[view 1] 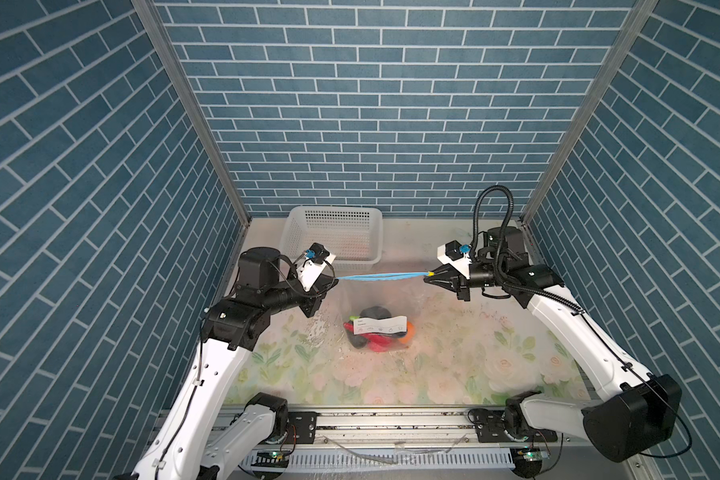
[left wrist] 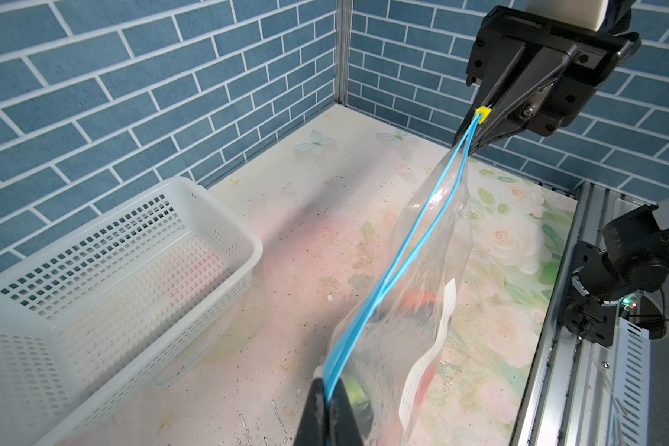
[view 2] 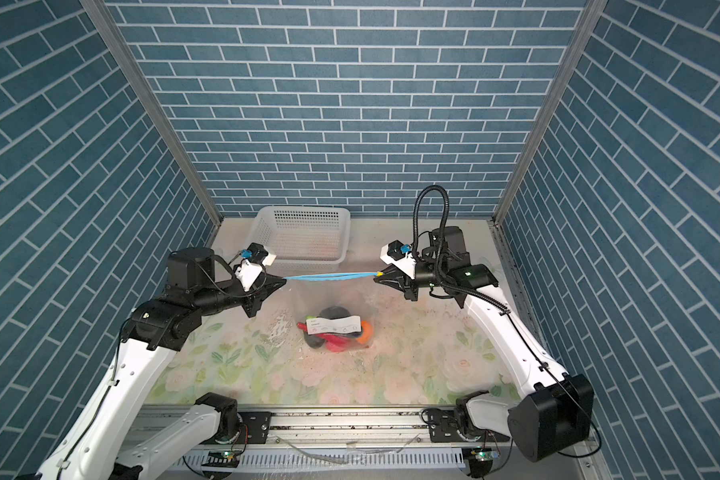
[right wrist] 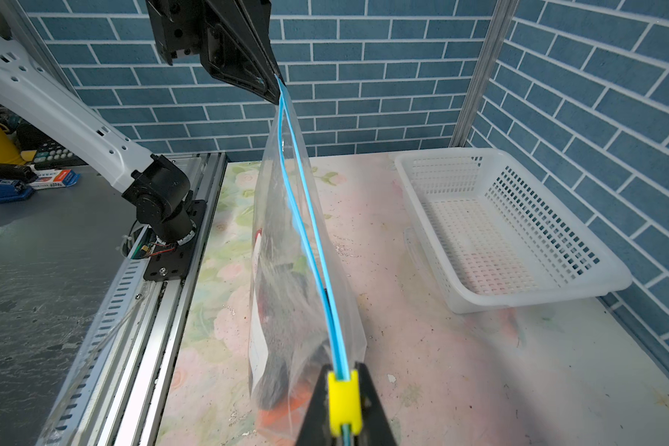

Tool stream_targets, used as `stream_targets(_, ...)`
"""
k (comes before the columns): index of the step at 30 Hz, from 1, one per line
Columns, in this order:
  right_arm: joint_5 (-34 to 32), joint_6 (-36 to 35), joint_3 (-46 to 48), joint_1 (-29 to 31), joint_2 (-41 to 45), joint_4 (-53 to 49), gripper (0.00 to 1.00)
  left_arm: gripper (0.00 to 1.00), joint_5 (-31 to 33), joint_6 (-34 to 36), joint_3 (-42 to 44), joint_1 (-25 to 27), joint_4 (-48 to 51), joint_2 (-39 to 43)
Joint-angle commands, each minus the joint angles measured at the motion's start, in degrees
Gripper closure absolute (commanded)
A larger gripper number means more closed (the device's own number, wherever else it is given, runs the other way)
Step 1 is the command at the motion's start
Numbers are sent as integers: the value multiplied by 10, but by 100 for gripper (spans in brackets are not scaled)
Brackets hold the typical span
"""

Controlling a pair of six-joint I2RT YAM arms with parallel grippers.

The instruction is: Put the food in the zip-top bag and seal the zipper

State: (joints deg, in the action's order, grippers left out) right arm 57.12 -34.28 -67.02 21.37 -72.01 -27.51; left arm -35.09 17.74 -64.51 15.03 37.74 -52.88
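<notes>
The robot's right gripper is closed on the yellow slider, so it should grip the zipper's end point(right wrist: 346, 436) past the slider, leaving the slider free for the left gripper.
The clear zip-top bag point(view 1: 375, 299) hangs above the table, stretched between my two grippers. The food point(view 1: 381, 338) lies in its bottom as black, red and orange lumps behind a white label point(view 2: 333, 324). My left gripper point(view 1: 334, 279) point(left wrist: 327, 401) is shut on one end of the light blue zipper point(view 1: 381, 276) point(left wrist: 414, 239). At the other end, my right gripper point(view 1: 427, 276) point(right wrist: 343, 409) is shut on the yellow slider point(right wrist: 343, 401) point(left wrist: 482, 112). Along the middle the two blue strips point(right wrist: 306, 216) stand slightly apart.
A white perforated basket point(view 1: 333, 216) point(right wrist: 557, 301) stands behind the bag near the back wall, with nothing visible in it. Blue brick walls close the back and both sides. A metal rail point(view 1: 391, 424) with the arm bases runs along the front edge.
</notes>
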Motion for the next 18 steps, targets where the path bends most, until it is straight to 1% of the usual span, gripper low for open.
stream_targets(1, 19, 3, -6, -3, 5, 9, 82, 100, 13, -18, 6, -5, -36, 8)
stream_targets(3, 33, 3, -1, -4, 6, 9, 71, 100, 8, -26, 9, -5, -46, 5)
stream_targets(5, 47, 5, 11, -5, 10, 13, 63, 100, 4, -31, 14, -5, -52, 5)
stream_targets(7, 60, 25, 33, -8, 15, 44, 58, 100, 2, -33, 18, -5, -56, 5)
stream_targets(8, 65, 40, 51, -12, 18, 73, 58, 100, 1, -33, 20, -5, -57, 5)
stream_targets(9, 68, 58, 68, -16, 19, 104, 58, 100, 1, -32, 21, -6, -57, 4)
stream_targets(12, 91, 108, 106, -25, 20, 181, 65, 100, -2, -32, 25, -5, -59, 4)
stream_targets(16, 118, 120, 119, -32, 22, 197, 68, 100, -2, -32, 30, -5, -59, 8)
stream_targets(18, 130, 123, 125, -33, 24, 198, 72, 100, 0, -31, 32, -5, -59, 11)
